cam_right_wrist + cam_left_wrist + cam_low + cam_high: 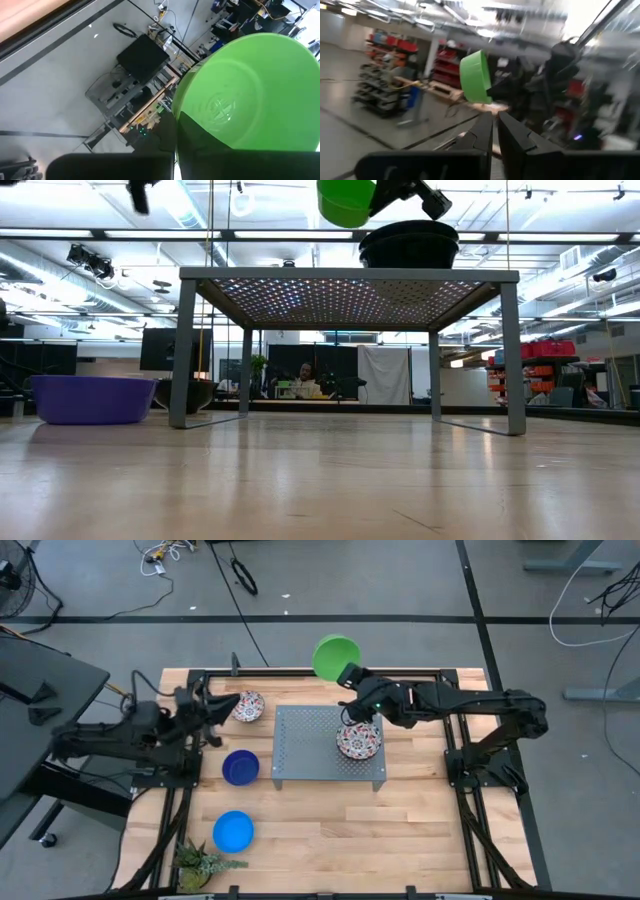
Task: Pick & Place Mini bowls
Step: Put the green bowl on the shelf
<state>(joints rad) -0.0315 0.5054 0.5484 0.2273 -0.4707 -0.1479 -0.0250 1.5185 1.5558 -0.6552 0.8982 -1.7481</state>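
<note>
Next, I close my left gripper on the green bowl's rim (pixel 315 667), opposite my right gripper.
My right gripper (pixel 350 673) holds the green bowl (pixel 335 657) high above the table's far edge, beyond the grey perforated tray (pixel 300 755); the low view shows the green bowl (pixel 347 200) above tray height. Two stacked floral bowls (pixel 359 740) sit on the tray's right part. Another floral bowl (pixel 248 706) rests on the table left of the tray, just to the right of my left gripper (pixel 225 705), which is shut and holds nothing. The dark blue bowl (pixel 240 767) and the bright blue bowl (pixel 233 831) stand on the table farther toward the near edge. A third floral bowl is stacked with the one on the tray. My right gripper is shut on the green bowl at the rim section nearest the tray (pixel 192 125). One finger (pixel 200 140) lies on the bowl's inner face; the other is hidden behind the wall. The fingers come from the table's right. The bowl is lifted clear and tilted.
A small spiky plant (pixel 200 862) stands at the near left corner. The tray stands on legs (pixel 185 350) with open space beneath it. Bare wood lies on the table's near right part (pixel 400 840). The room behind the table shows shelves and desks.
</note>
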